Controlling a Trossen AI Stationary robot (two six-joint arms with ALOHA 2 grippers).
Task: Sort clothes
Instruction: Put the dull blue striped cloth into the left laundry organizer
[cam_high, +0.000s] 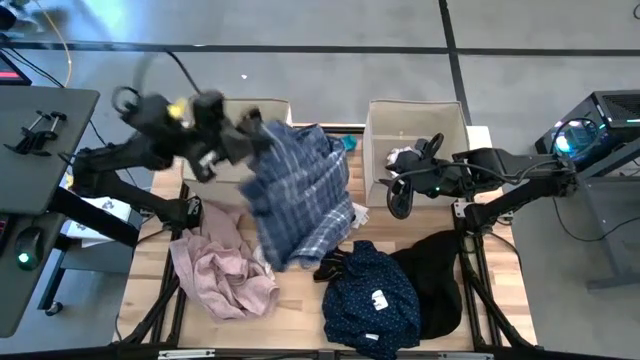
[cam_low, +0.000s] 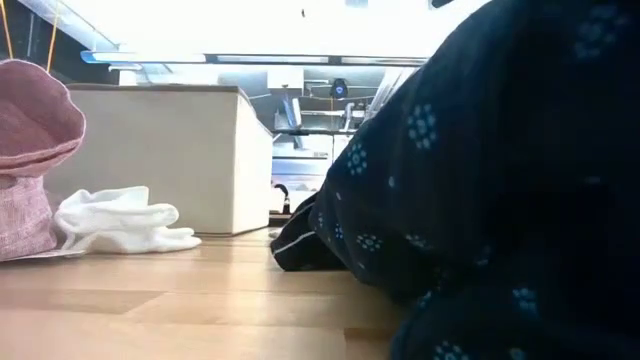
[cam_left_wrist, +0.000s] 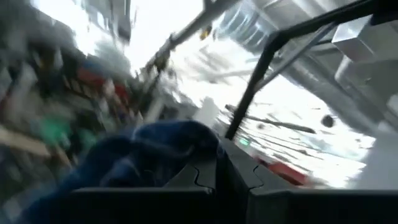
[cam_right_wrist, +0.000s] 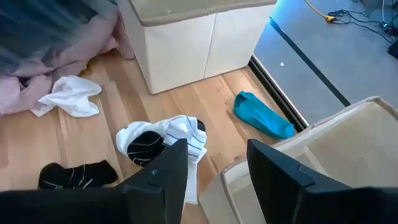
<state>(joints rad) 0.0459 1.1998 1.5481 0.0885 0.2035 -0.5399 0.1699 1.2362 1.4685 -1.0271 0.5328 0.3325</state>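
Observation:
Next, my left gripper releases the blue plaid shirt inside the beige box (cam_high: 252, 154) beyond the pale pink shirt.
My left gripper (cam_high: 246, 140) is raised in front of the left beige box (cam_high: 262, 108) and is shut on the blue plaid shirt (cam_high: 300, 195). My right gripper (cam_high: 398, 195) is open and empty over the right beige box (cam_high: 415, 135), to the right of a white and black sock bundle (cam_right_wrist: 163, 140). On the table lie the pale pink shirt (cam_high: 220, 270), the navy dotted shirt (cam_high: 370, 295) with its white label, the black garment (cam_high: 438, 280), the teal piece (cam_right_wrist: 264, 121), a white sock (cam_right_wrist: 68, 96) and a black sock (cam_right_wrist: 78, 174). My left gripper pinches a bunched part of the blue plaid shirt at its upper end (cam_left_wrist: 177, 146) between its two fingers. The shirt hangs spread below the gripper toward the table's near side. Whether its lower end (cam_high: 290, 250) lies on the table cannot be told.
The two beige boxes stand open at the table's far edge, with a gap between them where the teal piece lies. The left box also shows in the low view (cam_low: 170, 150). The navy dotted shirt (cam_low: 480, 180) fills the low view's right half.

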